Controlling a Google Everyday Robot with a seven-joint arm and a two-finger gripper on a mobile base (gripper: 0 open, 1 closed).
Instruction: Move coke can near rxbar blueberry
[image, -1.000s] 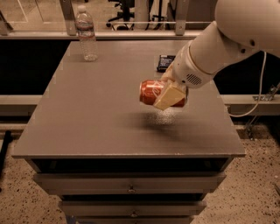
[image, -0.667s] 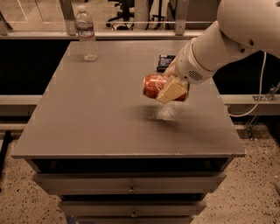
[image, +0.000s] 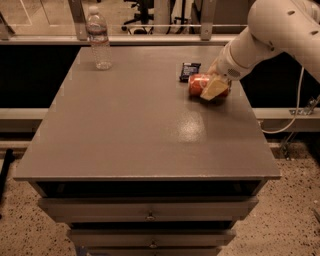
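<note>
Next, my gripper lets go of the coke can between the rxbar blueberry and the table's nearby side edge (image: 214, 69).
The coke can (image: 198, 85), red-orange with silver ends, lies on its side in my gripper (image: 214, 89), just above or on the grey table (image: 125, 125) at the far right. The gripper's pale fingers are shut on the can, and the white arm reaches in from the upper right. The rxbar blueberry (image: 189, 71), a small dark navy bar, lies flat on the table just behind and left of the can, a short gap away.
A clear plastic water bottle (image: 100, 40) stands upright at the table's far left corner. The table's right edge is close to the gripper. Drawers sit below the front edge. A railing runs behind the table.
The gripper has carried the can from the middle right of the table back and to the right, and lower, ending beside the navy bar.
</note>
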